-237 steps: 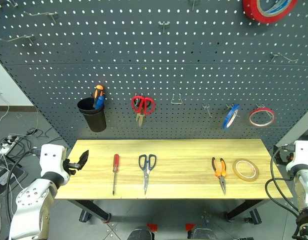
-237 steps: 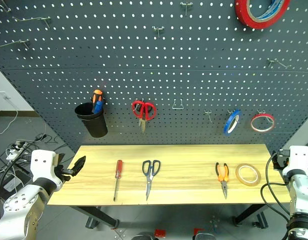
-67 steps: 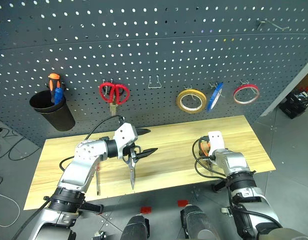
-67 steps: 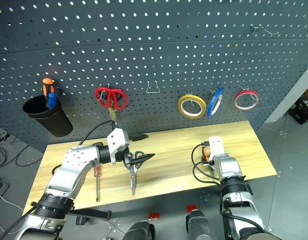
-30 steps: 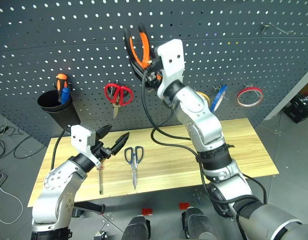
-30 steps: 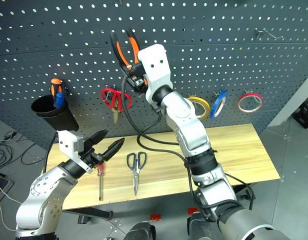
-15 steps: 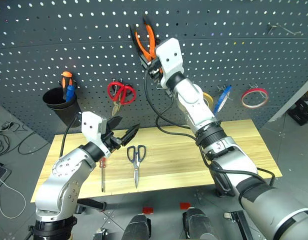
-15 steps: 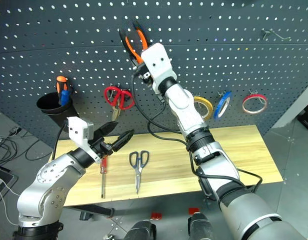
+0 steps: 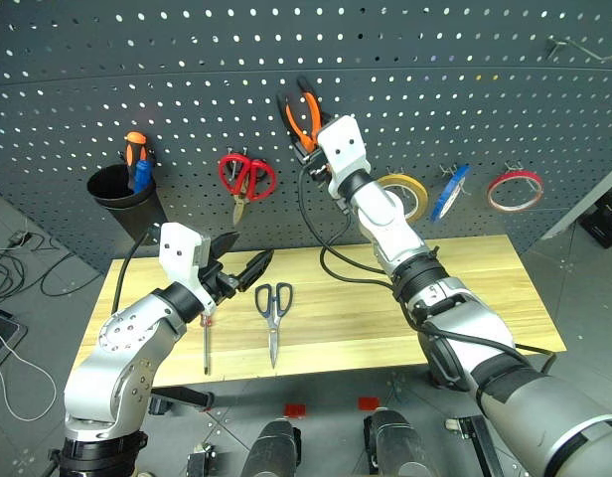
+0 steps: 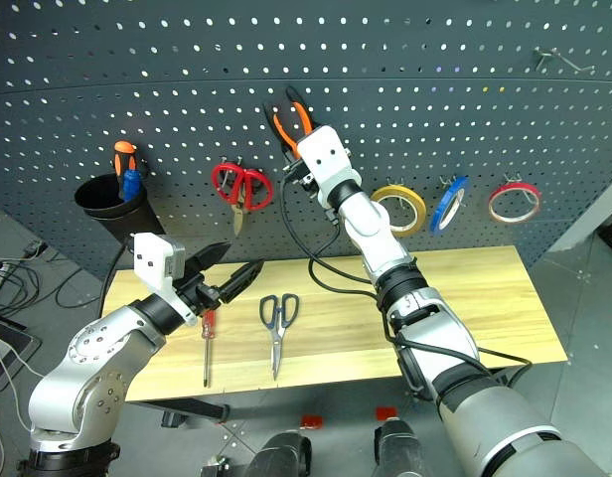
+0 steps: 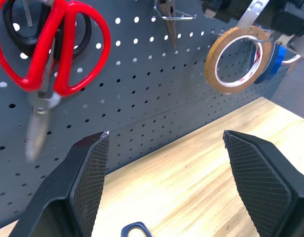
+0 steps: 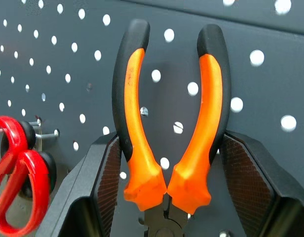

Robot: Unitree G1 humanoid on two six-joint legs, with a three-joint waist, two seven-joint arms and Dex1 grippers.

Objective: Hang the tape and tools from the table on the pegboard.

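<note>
Next, my left gripper closes on the scissors' pivot (image 9: 273, 325), where the blades cross below the handles of the dark-handled scissors on the table.
My right gripper (image 9: 308, 147) is open around the orange-and-black pliers (image 9: 304, 111), which hang handles up against the pegboard (image 9: 465, 79). In the right wrist view its fingers (image 12: 105, 187) flank the pliers (image 12: 134, 113) just above the pivot. The left wrist view shows the pliers' steel nose at a wire loop hook (image 11: 172, 18). The yellowish tape (image 9: 418, 191) hangs on the board beside my right arm. Dark-handled scissors (image 9: 273, 306) and the red-handled screwdriver (image 10: 207, 338) lie on the table (image 9: 465, 288). My left gripper (image 9: 244, 256) hovers open above the screwdriver's handle.
Red-handled scissors (image 9: 246, 177) hang left of the pliers. A black cup (image 9: 115, 194) with an orange-and-blue screwdriver sits further left. A blue tape roll (image 9: 450, 192) and a red one (image 9: 515, 189) hang right of the yellowish tape. The table's right half is bare wood.
My right gripper has brought the pliers down and forward along the pegboard. The left gripper has stayed put and open. The camera's view has shifted a little.
</note>
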